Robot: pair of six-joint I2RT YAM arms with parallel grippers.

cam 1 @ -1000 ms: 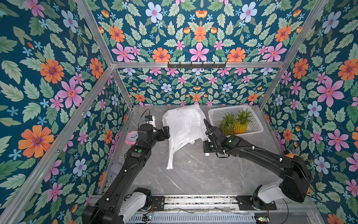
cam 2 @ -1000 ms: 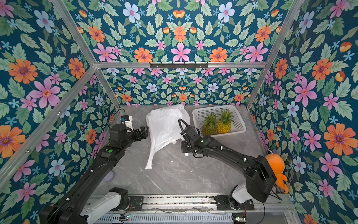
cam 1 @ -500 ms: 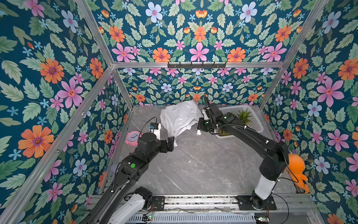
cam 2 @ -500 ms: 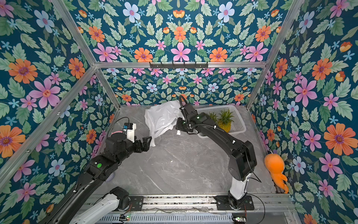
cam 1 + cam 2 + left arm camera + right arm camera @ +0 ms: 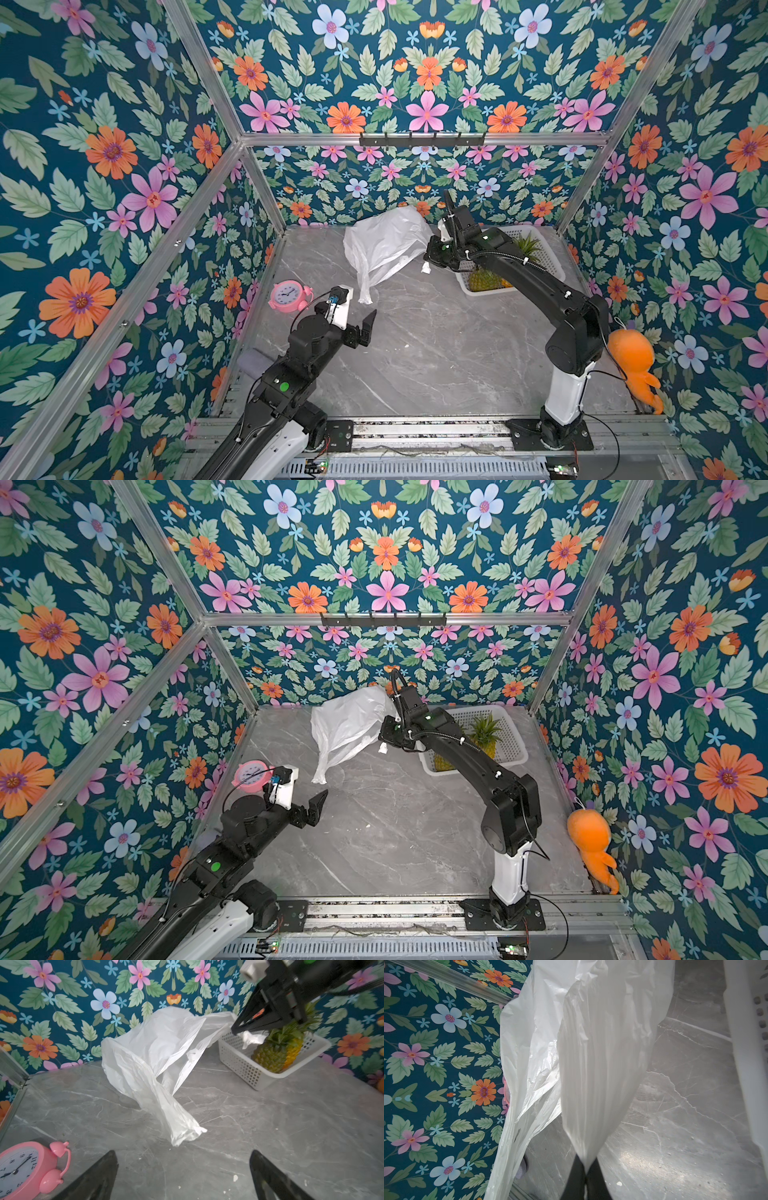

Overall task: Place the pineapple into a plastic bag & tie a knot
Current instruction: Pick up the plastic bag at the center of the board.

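Next, my right gripper lets go of the bag's bunched edge above the grey table (image 5: 432,290) beside the near corner of the white basket.
The white plastic bag (image 5: 382,245) (image 5: 349,725) hangs crumpled near the back wall, and its lower end trails onto the grey table (image 5: 415,353). My right gripper (image 5: 427,253) (image 5: 585,1167) is shut on a bunched edge of the bag (image 5: 602,1053), held up in the air. A pineapple (image 5: 270,1057) (image 5: 492,750) lies in the white basket (image 5: 552,266) (image 5: 239,1057) beside a second one, partly behind my right arm. My left gripper (image 5: 357,320) (image 5: 182,1155) hovers open and holds nothing, a little in front of the bag's trailing end (image 5: 182,1132). No knot is in view.
A pink alarm clock (image 5: 289,295) (image 5: 20,1167) stands by the left wall, close to my left wrist. An orange plush toy (image 5: 631,365) hangs at the right wall. A black hook rail (image 5: 422,139) runs along the back frame. Flowered walls enclose the table.
My right gripper has lifted the bag off the table and carried it up towards the back wall. My left arm has drawn back towards the front left, still open.
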